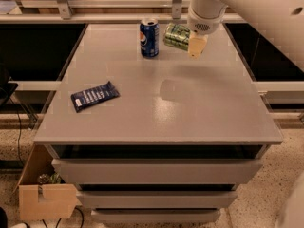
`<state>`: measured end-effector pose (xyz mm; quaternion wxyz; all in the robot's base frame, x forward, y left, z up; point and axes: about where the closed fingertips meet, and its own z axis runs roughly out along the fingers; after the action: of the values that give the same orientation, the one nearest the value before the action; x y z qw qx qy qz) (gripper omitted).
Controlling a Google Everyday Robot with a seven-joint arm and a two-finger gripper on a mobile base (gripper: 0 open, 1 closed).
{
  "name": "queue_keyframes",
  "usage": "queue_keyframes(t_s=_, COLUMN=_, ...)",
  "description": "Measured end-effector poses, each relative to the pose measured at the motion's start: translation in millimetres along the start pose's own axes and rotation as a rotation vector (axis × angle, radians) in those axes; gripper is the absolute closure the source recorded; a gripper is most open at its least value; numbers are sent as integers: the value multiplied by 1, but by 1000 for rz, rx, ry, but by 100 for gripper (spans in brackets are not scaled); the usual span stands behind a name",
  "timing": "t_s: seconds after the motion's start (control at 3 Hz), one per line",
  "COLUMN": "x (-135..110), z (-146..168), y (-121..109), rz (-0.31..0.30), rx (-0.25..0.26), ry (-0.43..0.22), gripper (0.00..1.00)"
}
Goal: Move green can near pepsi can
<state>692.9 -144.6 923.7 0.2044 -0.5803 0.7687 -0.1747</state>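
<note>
The robot's gripper should set the green can, lifted above the table's far part, down on its side on the grey table [172, 50], close against the pepsi can.
The green can [175, 36] is held on its side in my gripper [190, 42], lifted above the far part of the grey table [156, 108]. The gripper hangs from the white arm at the upper right and is shut on the can. The pepsi can [149, 37] stands upright at the table's far edge, just left of the green can, with a small gap between them.
A flat dark blue snack wrapper [94, 96] lies on the table's left side. A cardboard box [45, 196] sits on the floor at the lower left. A rail with metal posts [176, 1] runs behind the table.
</note>
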Motion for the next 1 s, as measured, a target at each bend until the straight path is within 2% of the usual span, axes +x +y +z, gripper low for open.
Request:
queue_keyframes(t_s=0.33, x=-7, z=12, y=-12, rz=-81, rx=-6, ry=8, gripper=100)
queue_keyframes(t_s=1.0, x=-12, z=42, y=-17, rz=-158, rx=-51, ry=28, gripper=100)
